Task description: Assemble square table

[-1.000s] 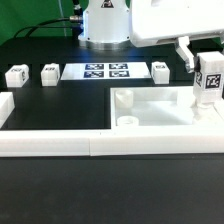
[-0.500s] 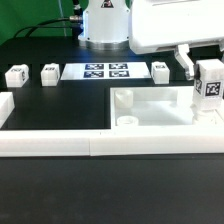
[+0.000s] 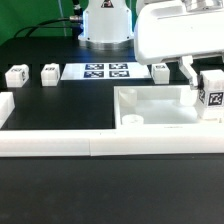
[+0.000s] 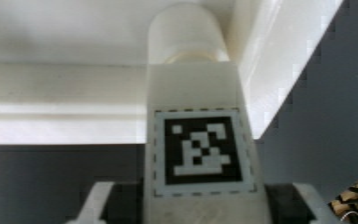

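Observation:
My gripper is slanting onto the upright leg at the slab's corner, so I will open, go up and take the leg's top end (image 3: 212, 75) from straight above before I screw it in.
The square table's white slab (image 3: 155, 108) lies at the exterior view's right, raised rim up, with a round hole in its near left corner. My gripper (image 3: 204, 78) is shut on a white tagged leg (image 3: 211, 96), held upright over the slab's right edge. In the wrist view the leg (image 4: 194, 110) runs straight out from between the fingers (image 4: 112, 204), tag facing the camera, its rounded tip against the slab's white rim (image 4: 69, 100). Whether the tip touches the slab I cannot tell. Three more legs (image 3: 15, 75), (image 3: 49, 74), (image 3: 160, 70) lie at the back.
The marker board (image 3: 97, 71) lies at the back centre, in front of the robot base (image 3: 106, 25). A long white border bar (image 3: 100, 141) runs along the front, and a short white block (image 3: 5, 106) sits at the left edge.
My gripper has lowered the leg almost straight down at the slab's right part. The grip has not changed.

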You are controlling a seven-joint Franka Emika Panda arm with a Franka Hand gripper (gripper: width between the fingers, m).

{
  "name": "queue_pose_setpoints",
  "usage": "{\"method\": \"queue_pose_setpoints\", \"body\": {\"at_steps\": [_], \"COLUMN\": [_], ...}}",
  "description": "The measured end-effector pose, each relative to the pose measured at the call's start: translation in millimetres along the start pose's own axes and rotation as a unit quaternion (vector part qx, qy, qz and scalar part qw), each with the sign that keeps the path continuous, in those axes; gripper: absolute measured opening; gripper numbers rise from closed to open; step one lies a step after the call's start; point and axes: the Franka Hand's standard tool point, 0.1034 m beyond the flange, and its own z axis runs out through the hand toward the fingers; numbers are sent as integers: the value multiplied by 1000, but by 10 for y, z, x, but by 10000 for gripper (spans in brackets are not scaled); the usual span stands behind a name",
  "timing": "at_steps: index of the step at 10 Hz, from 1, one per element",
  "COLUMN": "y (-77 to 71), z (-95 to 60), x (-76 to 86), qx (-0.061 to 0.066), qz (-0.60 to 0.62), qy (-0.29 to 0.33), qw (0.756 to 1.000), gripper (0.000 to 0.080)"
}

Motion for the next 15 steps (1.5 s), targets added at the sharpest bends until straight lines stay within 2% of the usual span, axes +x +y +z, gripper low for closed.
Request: {"method": "queue_pose_setpoints", "body": {"at_steps": [1, 2, 3, 4, 6, 10, 12, 13, 14, 15], "y": [3, 4, 4, 4, 4, 18, 102, 145, 167, 149], "z": [0, 0, 1, 1, 1, 5, -84, -85, -70, -41], "x": [3, 1, 1, 1, 1, 8, 197, 256, 230, 158], "qx": [-1, -1, -1, -1, -1, -1, -3, -5, -6, -2], "qz": [-3, -4, -5, -6, -7, -12, -12, -11, -9, -6], "qy": [0, 0, 0, 0, 0, -11, -52, -51, -59, -122], "qw": [1000, 1000, 1000, 1000, 1000, 1000, 999, 999, 998, 993], "gripper": [294, 346, 535, 613, 643, 649, 649, 649, 649, 649]}}
